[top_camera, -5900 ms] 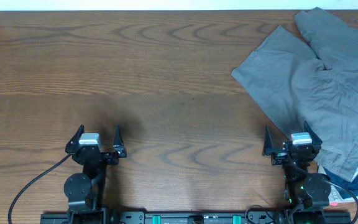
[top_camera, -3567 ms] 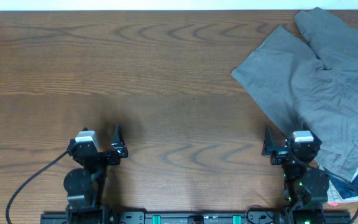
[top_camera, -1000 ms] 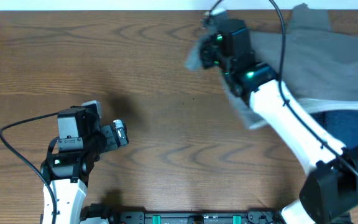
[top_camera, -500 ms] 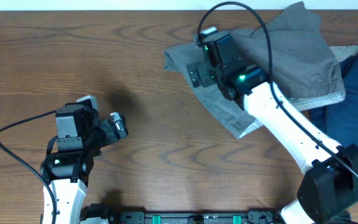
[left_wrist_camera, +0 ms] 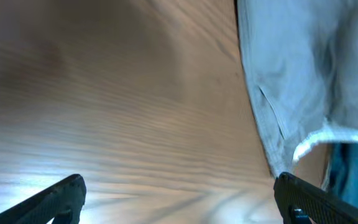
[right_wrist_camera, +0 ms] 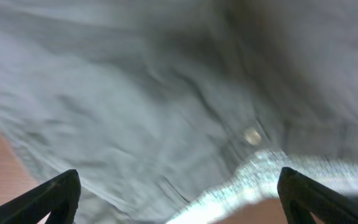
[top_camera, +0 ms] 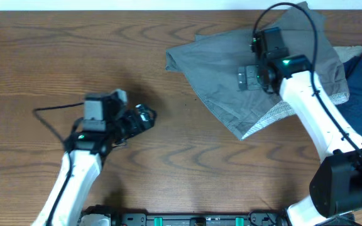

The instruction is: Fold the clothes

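Note:
Next, my left gripper closes on the near corner [top_camera: 235,134] [left_wrist_camera: 279,164] of the grey shorts, at the spot where the pale piece of lining ends.
The grey wrinkled shorts [top_camera: 222,78] lie bunched at the table's upper right, with a paler lining strip [top_camera: 270,118] along their near edge. My right gripper [top_camera: 247,77] hovers over the middle of them, open and empty; its wrist view shows grey cloth [right_wrist_camera: 142,106] and the pale lining [right_wrist_camera: 260,180] between the spread fingertips [right_wrist_camera: 51,196]. My left gripper [top_camera: 146,116] is open and empty over bare wood left of the shorts, pointing toward them. Its wrist view shows the shorts' edge [left_wrist_camera: 303,74] ahead at the right.
A dark blue garment [top_camera: 360,81] lies at the right edge beside the shorts, partly under them; it also shows in the left wrist view [left_wrist_camera: 353,180]. The wooden table [top_camera: 74,56] stretches left of the shorts.
My right gripper let the shorts go and moved right, over their middle. The shorts stay where they were dragged. My left arm swung right toward them.

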`<act>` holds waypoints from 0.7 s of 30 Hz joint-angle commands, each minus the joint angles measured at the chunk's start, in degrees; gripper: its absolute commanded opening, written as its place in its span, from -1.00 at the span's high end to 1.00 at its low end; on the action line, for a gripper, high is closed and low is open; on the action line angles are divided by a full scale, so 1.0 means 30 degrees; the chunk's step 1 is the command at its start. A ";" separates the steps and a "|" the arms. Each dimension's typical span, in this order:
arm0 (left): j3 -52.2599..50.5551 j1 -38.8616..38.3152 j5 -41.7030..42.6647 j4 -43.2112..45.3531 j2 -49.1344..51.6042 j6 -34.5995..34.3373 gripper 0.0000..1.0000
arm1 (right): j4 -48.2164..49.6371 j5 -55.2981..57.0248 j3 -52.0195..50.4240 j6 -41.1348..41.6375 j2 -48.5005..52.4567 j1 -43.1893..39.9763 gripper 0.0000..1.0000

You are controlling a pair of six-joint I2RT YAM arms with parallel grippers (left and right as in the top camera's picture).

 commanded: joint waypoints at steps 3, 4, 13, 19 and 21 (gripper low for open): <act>0.0517 -0.3060 0.0772 0.2040 0.2922 -0.4022 -0.96 | -0.0976 0.0270 0.0044 0.0765 0.0080 -0.1508 -0.99; 0.0517 -0.3687 0.0765 0.2652 0.3555 -0.4524 -0.97 | -0.1151 0.0270 0.0044 0.0976 0.0080 -0.1800 -0.99; 0.0517 -0.7796 0.0750 0.9362 0.8298 -0.8743 -0.93 | -0.2251 0.0277 0.0044 0.1188 -0.0073 -0.3410 -0.98; 0.0525 -0.9683 -0.0058 1.3988 1.1271 -1.1526 -0.75 | -0.2448 0.0270 0.0044 0.1195 -0.0685 -0.3818 -0.99; 0.0525 -1.0214 -0.0546 1.5599 1.2284 -1.2458 -0.67 | -0.2499 0.0270 0.0044 0.1195 -0.0969 -0.3883 -0.99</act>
